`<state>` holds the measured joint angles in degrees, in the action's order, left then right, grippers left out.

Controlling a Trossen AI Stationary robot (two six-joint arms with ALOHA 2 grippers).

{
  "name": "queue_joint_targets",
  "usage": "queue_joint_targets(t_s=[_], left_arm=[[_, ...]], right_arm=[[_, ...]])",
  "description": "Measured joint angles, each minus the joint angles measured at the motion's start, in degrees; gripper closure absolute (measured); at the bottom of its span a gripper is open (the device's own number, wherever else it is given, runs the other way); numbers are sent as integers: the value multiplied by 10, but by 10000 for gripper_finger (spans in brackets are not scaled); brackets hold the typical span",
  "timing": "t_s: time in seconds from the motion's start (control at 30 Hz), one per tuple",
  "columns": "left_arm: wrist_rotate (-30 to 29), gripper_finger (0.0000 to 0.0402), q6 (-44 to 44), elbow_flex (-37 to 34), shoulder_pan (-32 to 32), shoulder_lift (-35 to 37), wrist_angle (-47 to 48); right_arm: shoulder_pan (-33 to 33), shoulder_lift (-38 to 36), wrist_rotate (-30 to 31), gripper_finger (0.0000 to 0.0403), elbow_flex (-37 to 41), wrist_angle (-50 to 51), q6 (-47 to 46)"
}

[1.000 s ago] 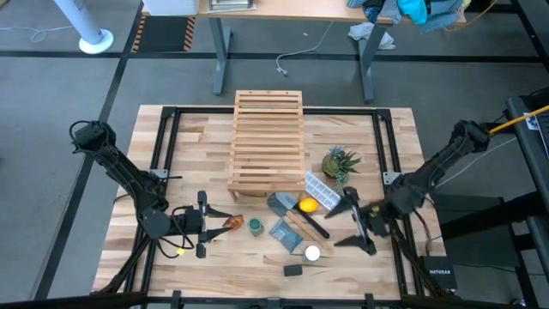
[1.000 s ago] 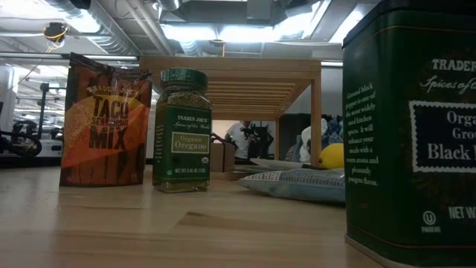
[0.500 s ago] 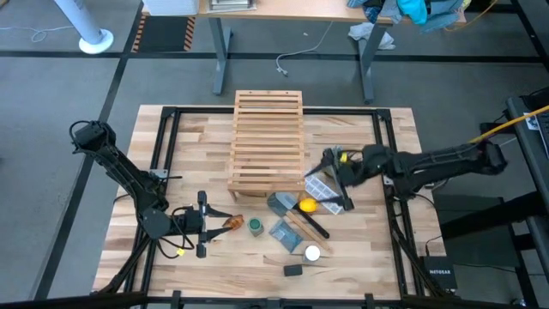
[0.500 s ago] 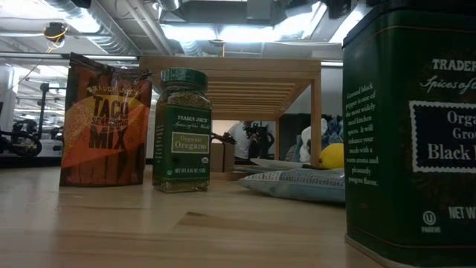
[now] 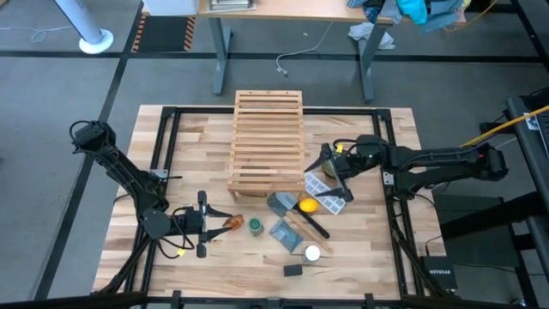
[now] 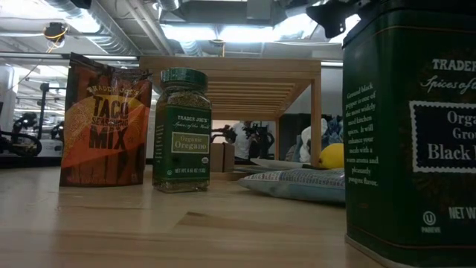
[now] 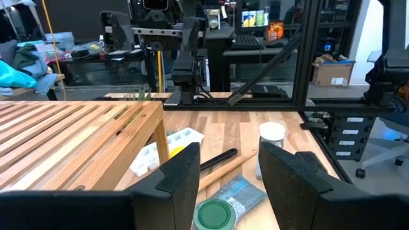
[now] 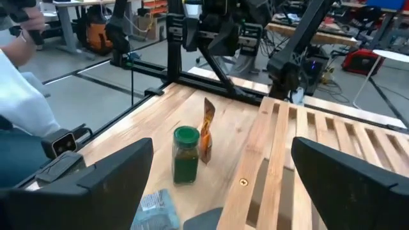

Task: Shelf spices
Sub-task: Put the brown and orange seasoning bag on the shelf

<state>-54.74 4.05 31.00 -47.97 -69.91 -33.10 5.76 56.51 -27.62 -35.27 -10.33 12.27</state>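
Note:
The robot's left gripper will move down to the orange-brown packet beside the green-lidded jar and close on the packet's lower half (image 5: 231, 224).
The shelf (image 5: 267, 142), a light-wood slatted rack, stands on its legs at the table's far middle. The green-lidded jar (image 5: 256, 226) and the orange-brown packet (image 5: 234, 222) stand upright side by side near the front left. The white-capped bottle (image 5: 312, 253) and the small black box (image 5: 293, 269) sit farther right. My left gripper (image 5: 216, 225) hovers level above the packet, open, with nothing between its fingers (image 7: 227, 185). My right gripper (image 5: 330, 167) hangs wide open beside the shelf's right side, and it too holds nothing (image 8: 230, 191).
A yellow round object (image 5: 306, 205), a clear tray (image 5: 324, 190), a blue-grey packet (image 5: 283, 232) and a black-handled utensil (image 5: 310, 225) lie between the shelf and the spices. Black frame rails (image 5: 163, 146) run along both table sides. A sleeve (image 8: 19, 102) shows beyond the table.
My right gripper has swung from the table's near right toward the far edge and the shelf, rolling its wrist as it went and staying open. Its fingers now show at the top of the low view. The spices stand where they stood.

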Motion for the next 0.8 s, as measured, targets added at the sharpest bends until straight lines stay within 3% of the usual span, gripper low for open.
queue_joint_targets(t_s=[0.23, 0.8], left_arm=[[0, 247, 23, 0, 0, -20, 7], [14, 247, 215, 0, 0, -169, 7]], right_arm=[[0, 0, 0, 24, 21, 4, 1], [-1, 0, -5, 24, 33, 15, -2]])
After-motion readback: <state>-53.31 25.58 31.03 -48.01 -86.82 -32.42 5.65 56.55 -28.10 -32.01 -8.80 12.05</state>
